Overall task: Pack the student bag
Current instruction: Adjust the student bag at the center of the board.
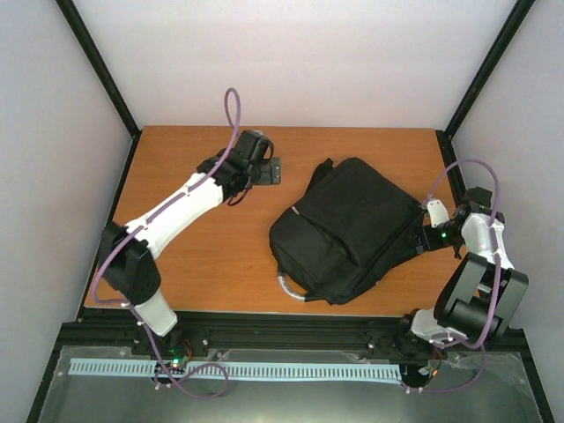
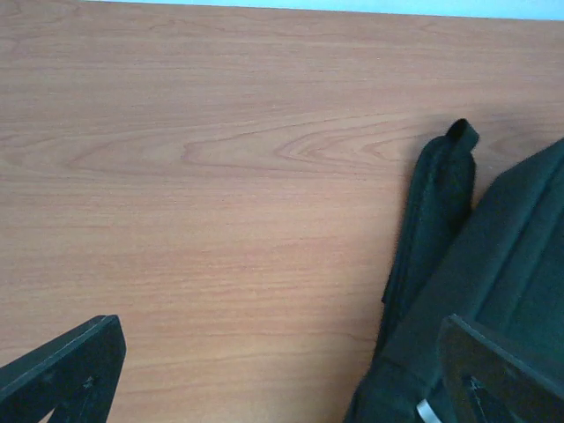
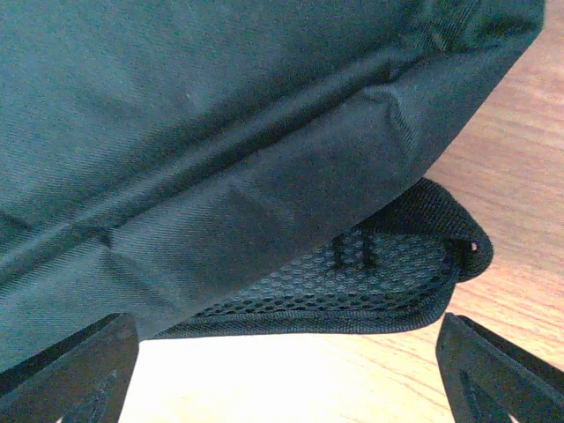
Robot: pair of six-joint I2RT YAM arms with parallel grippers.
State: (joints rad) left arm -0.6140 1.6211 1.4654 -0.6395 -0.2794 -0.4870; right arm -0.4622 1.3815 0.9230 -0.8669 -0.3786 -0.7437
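Note:
The student bag is lying at a slant next to my open left gripper, so next I turn it straighter and pinch its side edge (image 1: 276, 231) with my left gripper.
The student bag (image 1: 348, 229) is a big black backpack lying flat and slanted on the right half of the wooden table. My left gripper (image 1: 270, 169) hovers open over bare wood just left of the bag's far corner. In the left wrist view the bag (image 2: 507, 256) and one of its straps (image 2: 436, 211) fill the right side, and nothing sits between the left gripper (image 2: 282, 379) fingers. My right gripper (image 1: 421, 233) is low at the bag's right edge, open. Its wrist view shows the bag (image 3: 220, 106) and a mesh-padded strap (image 3: 379, 273) just beyond the right gripper (image 3: 286, 379), untouched.
A whitish ribbed piece (image 1: 289, 287) pokes out at the bag's near left corner. The wooden table (image 1: 203, 264) is boxed in by white walls and black frame posts (image 1: 97, 62). A black rail (image 1: 291, 330) runs along the near edge, by the arm bases.

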